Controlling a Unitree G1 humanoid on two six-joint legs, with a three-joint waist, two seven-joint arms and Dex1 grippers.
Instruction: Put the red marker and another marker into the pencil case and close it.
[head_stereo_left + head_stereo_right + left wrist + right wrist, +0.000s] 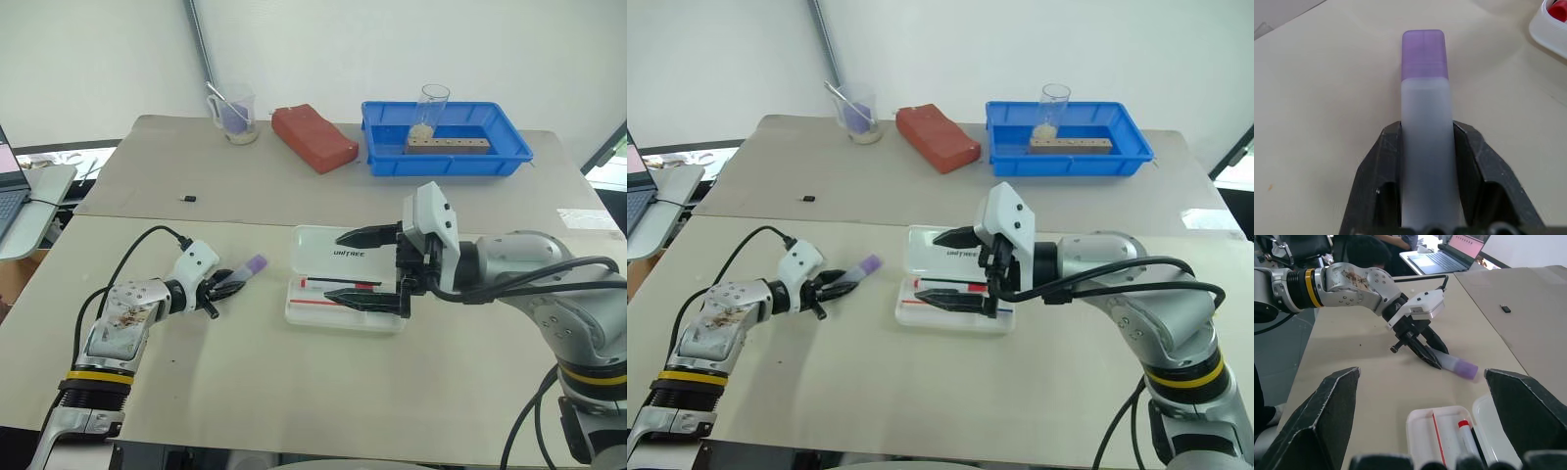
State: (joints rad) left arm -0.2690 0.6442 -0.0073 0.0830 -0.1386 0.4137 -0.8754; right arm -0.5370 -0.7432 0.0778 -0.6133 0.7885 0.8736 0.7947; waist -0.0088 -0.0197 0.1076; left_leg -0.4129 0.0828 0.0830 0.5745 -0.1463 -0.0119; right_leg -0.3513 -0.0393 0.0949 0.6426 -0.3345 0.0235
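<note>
Next, I release the other marker from my left gripper in the pencil case's front compartment (pixel 328 313), just before the thin red stick.
The pencil case (pixel 339 253) lies open mid-table, its lid printed UNITREE tipped back. The red marker (pixel 1465 433) rests in the case's tray beside a thin red stick and a flat black strip. My right gripper (pixel 365 268) hovers open just over the case, one finger above the lid and one above the tray's front. To the left of the case, my left gripper (pixel 231 283) is shut on the other marker (pixel 1425 98), a pale lavender barrel with a purple cap (pixel 255 263). That marker's cap points toward the case, low over the table.
At the back stand a blue tray (pixel 446 164) holding a glass and a wooden block, a red brick (pixel 313 137) and a beaker (pixel 233 116). A small black object (pixel 189 199) lies on the far table. A laptop (pixel 8 191) sits at the left edge.
</note>
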